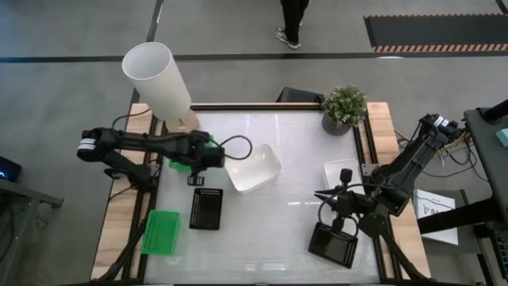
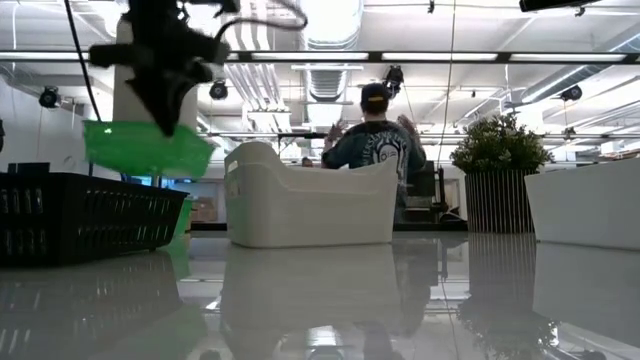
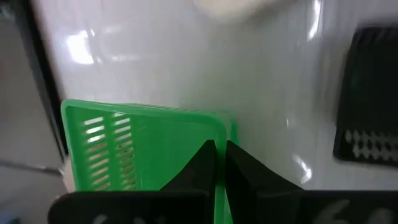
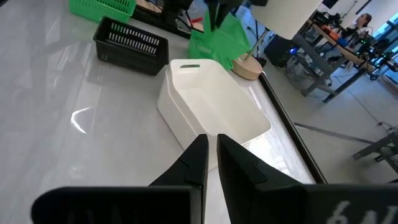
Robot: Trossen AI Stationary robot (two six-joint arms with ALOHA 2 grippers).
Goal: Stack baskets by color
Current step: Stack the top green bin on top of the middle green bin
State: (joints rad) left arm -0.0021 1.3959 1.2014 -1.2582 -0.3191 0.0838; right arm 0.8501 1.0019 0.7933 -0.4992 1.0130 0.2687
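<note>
The robot's left gripper will release the green basket, now hanging in the air, on the far green basket (image 1: 190, 154) (image 3: 165, 165) near the wooden base of the white lampshade.
My left gripper (image 1: 194, 161) (image 3: 219, 146) is over the table's far left, shut on a bright green basket (image 2: 145, 148) that hangs in the air. A second green basket (image 1: 161, 232) lies at the near left, with a black mesh basket (image 1: 206, 208) beside it. A white basket (image 1: 252, 167) stands in the middle and another white one (image 1: 343, 172) at the right. My right gripper (image 4: 212, 140) hovers over the right side, shut on nothing, above and beyond a black basket (image 1: 333, 244) on the table. My left gripper pinches the green basket's side wall (image 3: 219, 186) close to a corner, one finger inside the basket and one outside. The fingers come from above, pointing steeply down. The basket hangs below them, lifted clear of the table and slightly tilted.
A tall white lampshade (image 1: 157, 79) stands at the far left corner and a potted plant (image 1: 344, 107) at the far right. Open tabletop lies between the middle white basket and the near edge. A person (image 2: 375, 140) stands in the room beyond the table.
</note>
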